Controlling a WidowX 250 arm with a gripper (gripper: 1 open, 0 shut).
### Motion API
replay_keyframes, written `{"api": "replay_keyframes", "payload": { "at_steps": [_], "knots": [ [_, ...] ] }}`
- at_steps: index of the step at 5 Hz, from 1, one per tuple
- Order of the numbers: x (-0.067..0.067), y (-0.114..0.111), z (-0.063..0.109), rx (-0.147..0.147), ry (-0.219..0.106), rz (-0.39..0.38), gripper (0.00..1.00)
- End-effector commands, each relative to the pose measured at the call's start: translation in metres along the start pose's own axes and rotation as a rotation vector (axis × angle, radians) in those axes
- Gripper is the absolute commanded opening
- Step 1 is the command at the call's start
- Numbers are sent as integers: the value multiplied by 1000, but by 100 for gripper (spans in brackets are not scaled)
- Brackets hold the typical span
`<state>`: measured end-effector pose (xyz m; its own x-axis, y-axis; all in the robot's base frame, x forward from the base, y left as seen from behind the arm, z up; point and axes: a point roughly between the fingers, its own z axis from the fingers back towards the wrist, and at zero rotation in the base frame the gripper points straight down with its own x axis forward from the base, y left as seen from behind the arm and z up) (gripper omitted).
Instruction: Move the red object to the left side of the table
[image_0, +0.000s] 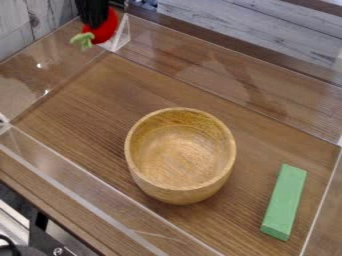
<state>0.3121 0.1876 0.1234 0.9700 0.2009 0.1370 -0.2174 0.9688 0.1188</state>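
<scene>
Next, my gripper releases the red object so that it rests on the table's bare far corner (100, 67), out beyond the wooden bowl near the clear wall.
At the upper left of the camera view, the red object (104, 26), a small red toy strawberry with its green leafy end (83, 40) pointing lower left, hangs in the air above the far left part of the brown wood-grain table (94, 110). My dark gripper (98, 18) points down and is shut on the red object. Most of the gripper is cut off by the top edge of the picture.
A wooden bowl (181, 154) stands in the middle of the table. A flat green block (283, 202) lies at the front right. Low clear acrylic walls (54, 45) border the tabletop, with a clear bracket just beside the strawberry.
</scene>
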Motion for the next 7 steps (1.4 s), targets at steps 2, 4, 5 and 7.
{"api": "replay_keyframes", "payload": {
  "at_steps": [2,4,5,7],
  "knots": [
    [-4,5,-10,3,-46,-56,0],
    [18,16,-35,-16,-30,-68,0],
    [19,19,-49,-34,-23,-112,0],
    [18,14,-73,-80,-12,-193,0]
  ]
}}
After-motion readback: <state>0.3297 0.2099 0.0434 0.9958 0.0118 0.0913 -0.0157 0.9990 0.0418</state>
